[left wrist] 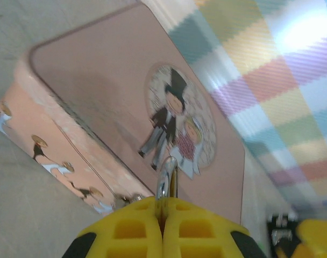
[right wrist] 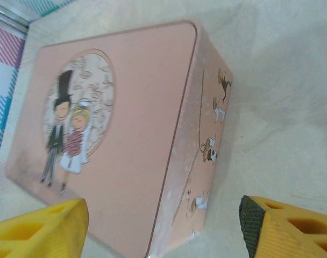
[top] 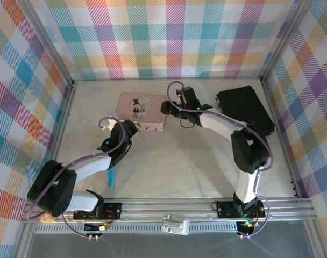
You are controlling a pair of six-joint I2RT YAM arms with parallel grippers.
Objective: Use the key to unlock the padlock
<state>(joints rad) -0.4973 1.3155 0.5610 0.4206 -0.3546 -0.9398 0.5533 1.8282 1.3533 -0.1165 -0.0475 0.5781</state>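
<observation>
Next, my left gripper sets the padlock down on the open table [top: 177,150] between the light-blue stick and the black box.
My left gripper [left wrist: 162,203] is shut on the padlock [left wrist: 166,174]. Its silver shackle and a sliver of brass stick up from between the yellow fingers, while the body is hidden inside them. From above, this gripper [top: 132,128] sits at the near edge of the pink tin [top: 139,110]. A small grey glint [left wrist: 128,199] lies at the tin's foot; I cannot tell whether it is the key. My right gripper [right wrist: 163,228] is open, its fingers [right wrist: 40,226] spread either side of the tin's corner [right wrist: 185,215] without touching it. It hovers at the tin's right end [top: 168,109].
The pink tin with the bride-and-groom lid [left wrist: 174,118] stands mid-table between both grippers. A black box [top: 244,107] sits at the back right. A light-blue stick [top: 111,177] lies near the left arm. Checked walls close in the left, back and right sides.
</observation>
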